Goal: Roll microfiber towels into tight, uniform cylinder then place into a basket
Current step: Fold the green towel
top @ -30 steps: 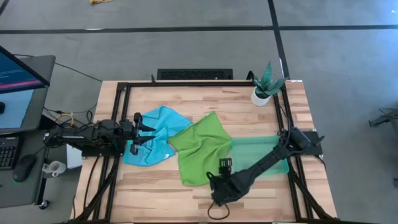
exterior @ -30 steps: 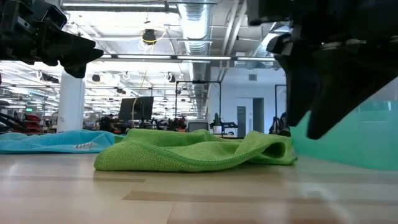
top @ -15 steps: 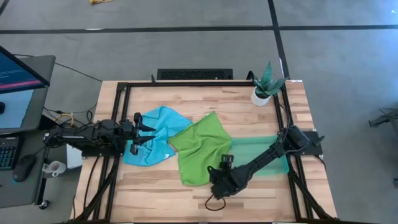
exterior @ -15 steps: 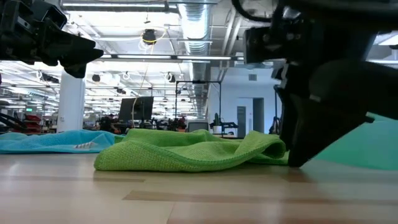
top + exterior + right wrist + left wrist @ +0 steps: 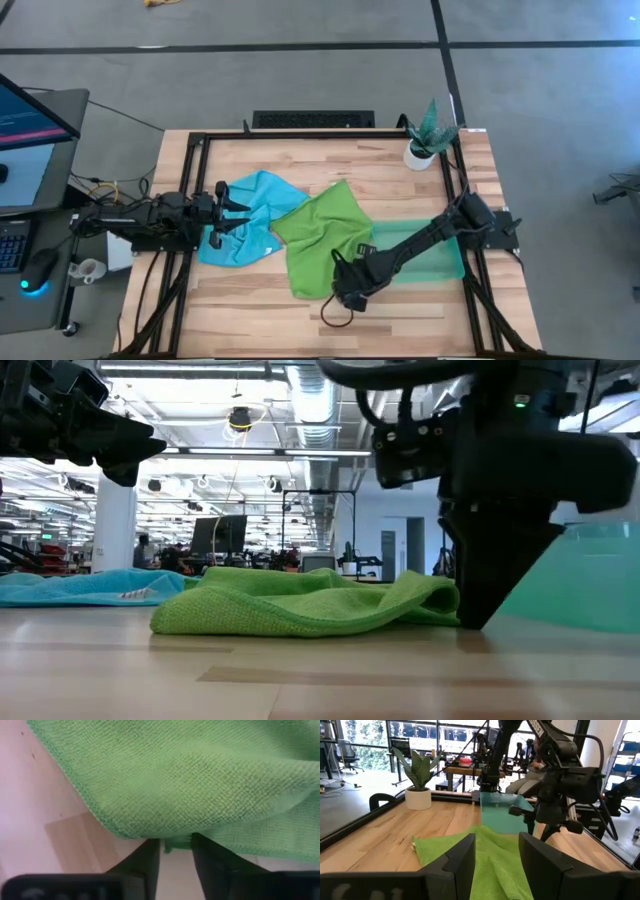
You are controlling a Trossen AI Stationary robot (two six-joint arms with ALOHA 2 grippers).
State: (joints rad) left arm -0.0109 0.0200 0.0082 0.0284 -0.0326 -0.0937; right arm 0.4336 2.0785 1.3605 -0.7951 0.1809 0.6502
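Observation:
Next, I close my left gripper on the free near corner (image 5: 297,295) of the lime green towel, the one farther away from my right gripper.
The lime green towel (image 5: 320,240) lies crumpled and partly folded over on the table's middle, its left part overlapping the turquoise towel (image 5: 255,215). The green basket (image 5: 425,245) stands right of it, and nothing shows inside. My right gripper (image 5: 345,290) points down at the green towel's near right corner, fingertips (image 5: 468,622) at table level. Its fingers are slightly apart, with the towel's hem (image 5: 172,845) between them. My left gripper (image 5: 218,213) hangs level and open above the turquoise towel's left part, with nothing between its fingers (image 5: 460,862). My right gripper comes from above, pointing down, at the green towel's near right corner, where the cloth is folded over. A bit of the hem lies in the gap between its two fingertips (image 5: 150,855). Whether the fingers touch the cloth, I cannot tell.
A small white plant pot (image 5: 420,152) stands at the far right corner. A black frame rail (image 5: 200,200) runs round the table. Bare wood lies along the near edge and the far middle. A desk with a monitor stands beyond the left edge.
My right gripper has moved from near the table's front edge toward the far edge and the green towel's corner. It has sunk to the tabletop and rolled about its own axis. Both towels lie as before.

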